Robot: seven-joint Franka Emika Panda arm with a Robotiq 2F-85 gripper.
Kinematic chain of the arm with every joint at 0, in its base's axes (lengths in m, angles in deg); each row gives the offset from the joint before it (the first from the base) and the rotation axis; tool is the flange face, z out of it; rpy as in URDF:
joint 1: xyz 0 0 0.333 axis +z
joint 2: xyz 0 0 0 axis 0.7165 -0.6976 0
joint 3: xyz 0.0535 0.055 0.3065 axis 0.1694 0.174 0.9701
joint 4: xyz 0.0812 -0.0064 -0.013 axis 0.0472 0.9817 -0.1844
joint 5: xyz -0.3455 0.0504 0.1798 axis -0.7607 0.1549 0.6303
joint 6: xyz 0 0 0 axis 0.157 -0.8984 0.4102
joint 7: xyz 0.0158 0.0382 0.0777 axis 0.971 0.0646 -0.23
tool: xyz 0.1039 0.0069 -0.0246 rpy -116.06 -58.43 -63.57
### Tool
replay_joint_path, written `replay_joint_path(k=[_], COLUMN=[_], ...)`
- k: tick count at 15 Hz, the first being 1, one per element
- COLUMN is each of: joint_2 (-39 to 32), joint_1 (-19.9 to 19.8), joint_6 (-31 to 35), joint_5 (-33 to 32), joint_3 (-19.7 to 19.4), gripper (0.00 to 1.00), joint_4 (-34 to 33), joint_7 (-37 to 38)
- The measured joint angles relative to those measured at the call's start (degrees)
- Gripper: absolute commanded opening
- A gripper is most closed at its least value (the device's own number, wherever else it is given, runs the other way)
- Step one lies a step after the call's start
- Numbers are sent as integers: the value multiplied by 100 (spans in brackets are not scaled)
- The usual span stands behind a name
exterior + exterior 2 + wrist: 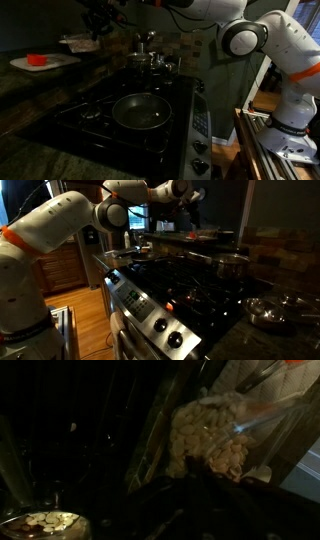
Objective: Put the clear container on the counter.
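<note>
Next, I let go of the clear container, now at the dark counter's back, with my gripper on the dark counter (pixel 73 50) behind the stove, next to the white board.
The clear container (pixel 76 43), with pale beige food bits in it, is held in my gripper above the dark speckled counter (pixel 30 85). In the wrist view the clear container (pixel 212 435) fills the upper right, close in front of the jaws. My gripper (pixel 98 30) holds the container up by its right edge. It also shows in an exterior view (pixel 190 202) at the top. In the wrist view the gripper (pixel 195 485) is a dark shape at the container's near rim. The fingers are dark and shut on the container.
A flat white board with a red object (pixel 40 61) lies left of the container. The black stovetop (pixel 90 120) holds a frying pan (pixel 141 112) and pots (pixel 150 58) at the back. A small bowl (pixel 45 522) with pale bits shows low in the wrist view.
</note>
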Motion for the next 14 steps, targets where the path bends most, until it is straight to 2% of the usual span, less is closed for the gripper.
replay_joint_path(k=[14], joint_2=[-324], joint_1=[49], joint_6=[-74], joint_5=[-428], joint_3=[-286], gripper=[1], joint_4=[-6], joint_7=[807])
